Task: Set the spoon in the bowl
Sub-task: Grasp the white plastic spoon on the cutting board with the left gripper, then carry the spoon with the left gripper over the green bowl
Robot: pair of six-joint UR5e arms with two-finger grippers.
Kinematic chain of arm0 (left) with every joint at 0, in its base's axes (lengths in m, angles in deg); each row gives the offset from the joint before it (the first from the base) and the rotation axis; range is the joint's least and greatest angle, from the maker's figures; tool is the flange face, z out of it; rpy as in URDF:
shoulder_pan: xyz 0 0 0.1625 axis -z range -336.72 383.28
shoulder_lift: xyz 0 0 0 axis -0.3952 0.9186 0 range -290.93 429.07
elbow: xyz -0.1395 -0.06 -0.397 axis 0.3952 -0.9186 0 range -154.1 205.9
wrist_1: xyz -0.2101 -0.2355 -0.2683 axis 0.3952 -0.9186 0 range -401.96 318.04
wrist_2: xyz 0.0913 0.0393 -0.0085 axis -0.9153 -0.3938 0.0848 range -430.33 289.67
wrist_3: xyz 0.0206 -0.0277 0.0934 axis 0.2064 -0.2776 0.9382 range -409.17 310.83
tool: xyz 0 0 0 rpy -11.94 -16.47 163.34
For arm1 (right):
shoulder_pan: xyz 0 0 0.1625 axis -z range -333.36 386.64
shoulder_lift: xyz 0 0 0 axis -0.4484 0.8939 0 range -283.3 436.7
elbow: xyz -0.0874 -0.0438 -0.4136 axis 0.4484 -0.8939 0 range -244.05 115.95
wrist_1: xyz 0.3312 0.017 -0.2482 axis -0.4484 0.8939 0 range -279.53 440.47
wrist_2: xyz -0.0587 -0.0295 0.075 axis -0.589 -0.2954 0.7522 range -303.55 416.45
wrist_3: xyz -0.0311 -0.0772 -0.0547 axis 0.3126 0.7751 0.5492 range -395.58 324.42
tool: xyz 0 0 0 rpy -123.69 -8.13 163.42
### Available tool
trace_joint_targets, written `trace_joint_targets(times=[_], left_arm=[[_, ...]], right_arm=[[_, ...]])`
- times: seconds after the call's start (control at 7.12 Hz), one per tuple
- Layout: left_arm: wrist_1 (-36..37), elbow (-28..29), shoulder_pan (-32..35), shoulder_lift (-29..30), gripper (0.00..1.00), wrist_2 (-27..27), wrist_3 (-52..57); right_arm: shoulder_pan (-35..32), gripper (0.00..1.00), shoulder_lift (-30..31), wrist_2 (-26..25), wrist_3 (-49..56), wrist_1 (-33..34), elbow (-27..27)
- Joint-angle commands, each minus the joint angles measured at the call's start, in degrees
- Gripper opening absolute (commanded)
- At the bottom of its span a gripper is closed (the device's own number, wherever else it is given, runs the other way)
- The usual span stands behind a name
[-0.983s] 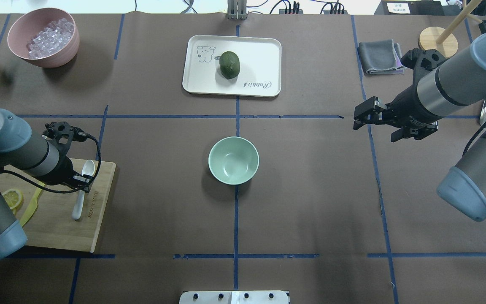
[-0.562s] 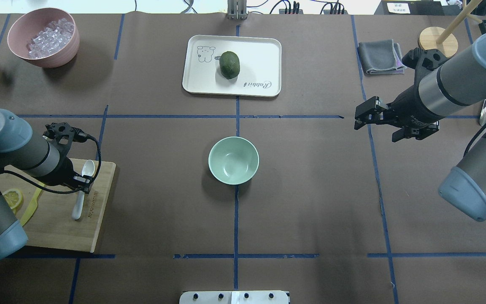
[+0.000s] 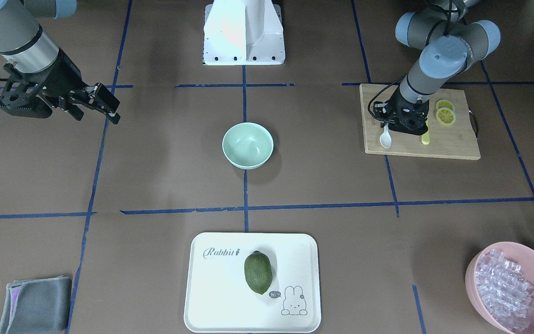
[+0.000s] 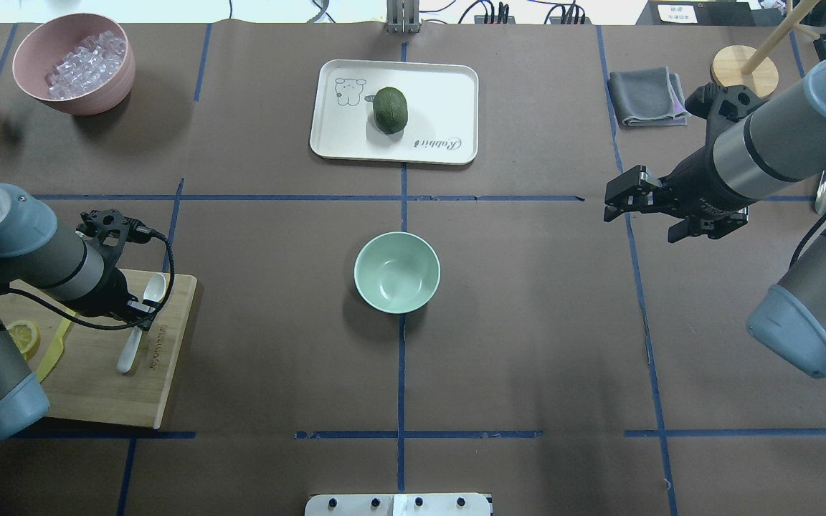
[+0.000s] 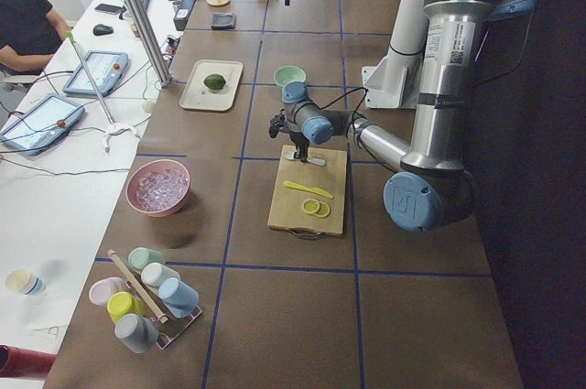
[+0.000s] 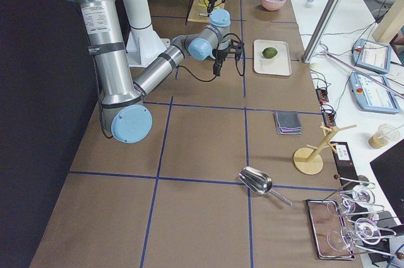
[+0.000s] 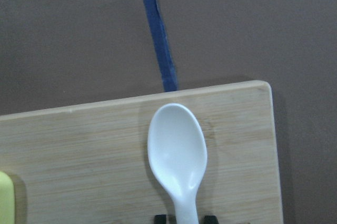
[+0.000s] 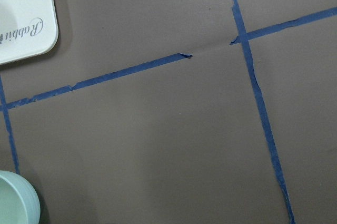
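Next, the left gripper will release the white spoon from above the inner bottom of the mint-green bowl (image 3: 251,149), scoop toward the white tray.
The white spoon (image 4: 142,322) lies on the wooden cutting board (image 4: 97,390) at the left, scoop pointing away from me. My left gripper (image 4: 139,309) is low over the board and closing on the spoon's handle. In the left wrist view the scoop (image 7: 177,150) shows just ahead of the gripper (image 7: 185,217), fingertips on either side of the handle. The mint-green bowl (image 4: 396,272) stands empty at the table's middle, well to the right of the spoon. My right gripper (image 4: 639,223) is open and empty, held above the table to the right of the bowl.
A pale yellow knife (image 4: 51,358) and lemon slices (image 4: 21,337) lie on the board. A white tray (image 4: 442,93) with a green fruit (image 4: 390,109) stands behind the bowl. A pink bowl (image 4: 72,61) of ice-like pieces is at the far left, a grey cloth (image 4: 646,97) at the far right.
The spoon has turned a little between my left fingertips: scoop shifted right, handle end shifted left. My right gripper has moved slightly to the right.
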State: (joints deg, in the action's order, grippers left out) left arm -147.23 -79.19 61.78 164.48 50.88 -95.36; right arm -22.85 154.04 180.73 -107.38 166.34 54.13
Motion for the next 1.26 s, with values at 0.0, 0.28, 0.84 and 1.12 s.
trace_joint_targets(times=[0.0,0.28,0.84,1.12], left_arm=[[0.06,-0.64,0.0,0.56,0.0,2.02,-0.22],[0.84,-3.09,0.0,5.01,0.0,2.02,-2.83],[2.16,6.38,-5.79,27.6,0.0,1.4,-11.28],[4.36,11.54,-8.0,35.69,0.0,1.05,-13.84]], right_arm=[[-0.17,0.99,0.17,0.0,0.0,0.0,0.03],[-2.26,0.99,1.05,0.69,0.09,0.0,0.29],[-5.26,0.99,5.0,0.61,9.56,0.0,-0.49],[-5.27,0.99,5.27,0.52,9.58,-0.09,-0.58]])
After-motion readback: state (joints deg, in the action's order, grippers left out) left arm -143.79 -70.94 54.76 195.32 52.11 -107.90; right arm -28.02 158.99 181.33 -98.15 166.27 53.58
